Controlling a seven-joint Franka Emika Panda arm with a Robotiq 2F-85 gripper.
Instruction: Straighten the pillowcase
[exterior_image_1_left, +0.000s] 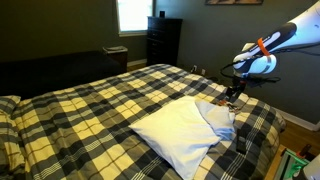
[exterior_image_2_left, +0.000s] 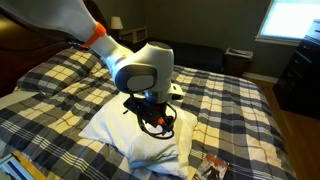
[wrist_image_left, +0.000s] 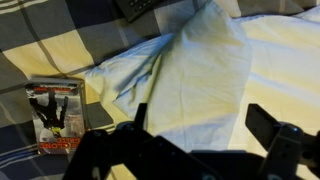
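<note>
My gripper is going to close on the pillowcase's folded-over edge (exterior_image_1_left: 225, 109) (wrist_image_left: 152, 82), on the side facing the book, to pull the cloth flat.
The pillowcase (wrist_image_left: 190, 70) is a rumpled pale bluish-white cloth. It lies on the end of the larger white pillow (wrist_image_left: 285, 60) on the plaid bedcover (wrist_image_left: 60, 50). In an exterior view the pillowcase (exterior_image_1_left: 215, 115) sits at the pillow's (exterior_image_1_left: 175, 135) end nearest the bed edge. My gripper (wrist_image_left: 200, 125) is open and empty, with its two fingers spread well above the pillowcase. It hangs over the same spot in both exterior views (exterior_image_1_left: 232, 95) (exterior_image_2_left: 150, 115). In the view with the arm in front, the gripper hides part of the pillow (exterior_image_2_left: 115, 135) and most of the pillowcase shows below it.
A paperback book (wrist_image_left: 55, 115) lies on the bedcover beside the pillowcase and also shows near the bed edge (exterior_image_2_left: 212, 165). A dark flat object (wrist_image_left: 140, 8) lies just beyond the cloth. A black dresser (exterior_image_1_left: 163, 40) stands by the far wall. The bed edge (exterior_image_1_left: 265, 130) is close to the gripper.
</note>
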